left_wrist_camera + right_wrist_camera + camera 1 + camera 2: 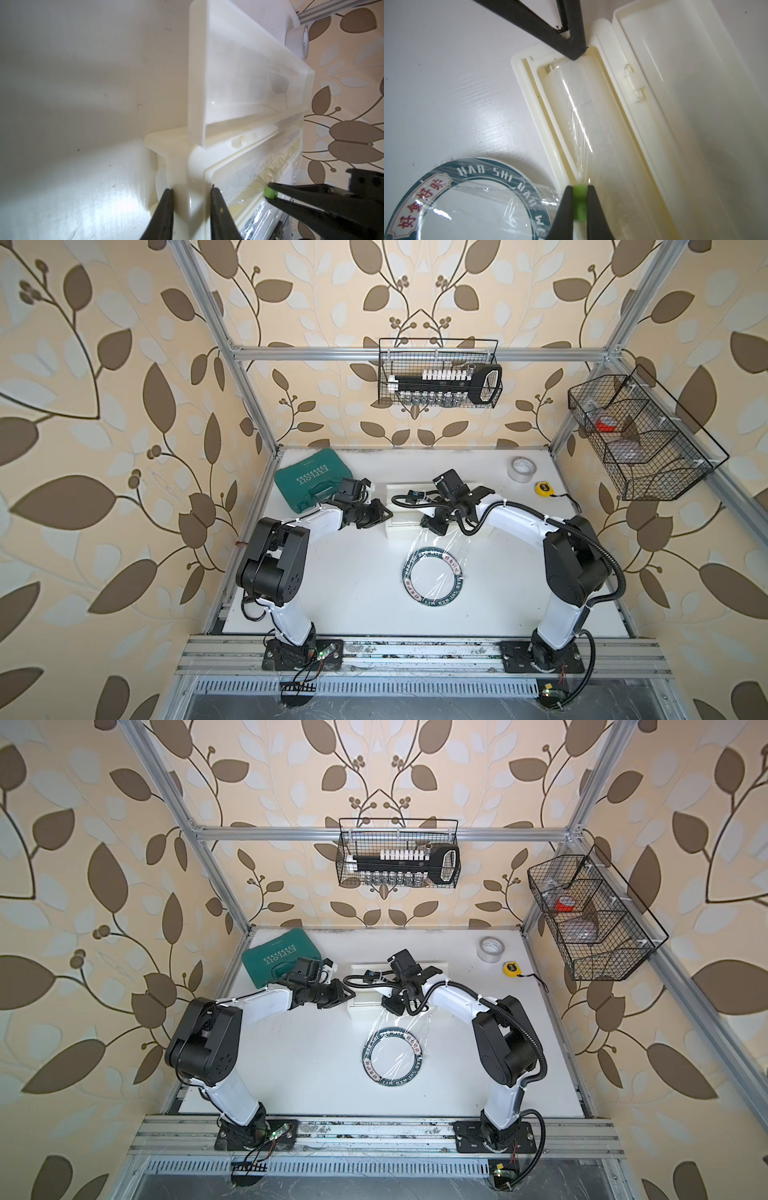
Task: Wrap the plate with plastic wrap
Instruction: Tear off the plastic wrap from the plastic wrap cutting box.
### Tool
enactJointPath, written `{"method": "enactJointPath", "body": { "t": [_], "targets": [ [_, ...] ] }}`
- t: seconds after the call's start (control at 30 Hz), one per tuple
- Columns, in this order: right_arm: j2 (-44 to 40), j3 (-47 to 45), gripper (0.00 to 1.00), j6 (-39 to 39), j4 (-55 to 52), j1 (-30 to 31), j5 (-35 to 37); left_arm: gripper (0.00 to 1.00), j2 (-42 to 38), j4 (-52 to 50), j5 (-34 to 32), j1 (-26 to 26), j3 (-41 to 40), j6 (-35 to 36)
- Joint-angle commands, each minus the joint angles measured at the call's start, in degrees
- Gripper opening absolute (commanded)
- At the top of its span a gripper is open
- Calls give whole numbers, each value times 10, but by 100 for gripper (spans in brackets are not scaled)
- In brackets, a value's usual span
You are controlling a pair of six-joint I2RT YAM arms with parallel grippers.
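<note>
The green tab sits in my right gripper at a slant to the box's front edge, so next I open that gripper, turn it square and take the tab [580, 203] before sliding it.
The plate [405, 576] [366, 1056] lies flat at mid-table, and its navy lettered rim [446, 176] shows in the right wrist view. Crinkly plastic wrap [432, 543] [488, 193] lies over it and runs back to the open white dispenser box [401, 510] [365, 986] [654, 104]. My left gripper [192, 189] [384, 514] is shut on the box's near end. My right gripper [580, 189] [270, 192] [426, 524] is shut on the small green tab [580, 199] [271, 191] at the box's front edge, where taut film [579, 124] gathers.
A green tool case [311, 483] lies at the back left. A grey tape roll [523, 468] and a yellow tape measure [543, 488] sit at the back right. Wire baskets hang on the back wall [438, 373] and the right wall [640, 435].
</note>
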Motion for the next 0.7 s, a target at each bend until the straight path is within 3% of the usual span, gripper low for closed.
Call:
{"method": "enactJointPath", "body": {
  "t": [0.0, 0.1, 0.2, 0.33, 0.47, 0.53, 0.6, 0.67],
  "targets": [
    [-28, -13, 0, -12, -60, -39, 111, 0, 44, -149, -205, 36, -40, 47],
    [-11, 14, 5, 10, -66, -14, 74, 0, 45, -149, -207, 36, -42, 45],
    [-8, 34, 29, 48, -31, 19, 57, 0, 45, -147, -205, 35, -45, 44],
    [-24, 55, 46, 129, 19, 36, 55, 0, 43, -138, -192, 29, -47, 45],
    [-39, 87, 47, 288, 19, 60, 143, 0, 43, -125, -171, 22, -52, 41],
    [-23, 125, 40, 413, -39, 74, 209, 0, 36, -112, -152, 22, -61, 34],
    [17, 193, 24, 572, -164, 78, 263, 0, 25, -103, -139, 18, -69, 26],
    [43, 222, 25, 664, -224, 84, 291, 0, 15, -102, -140, 13, -74, 25]
  ]
}}
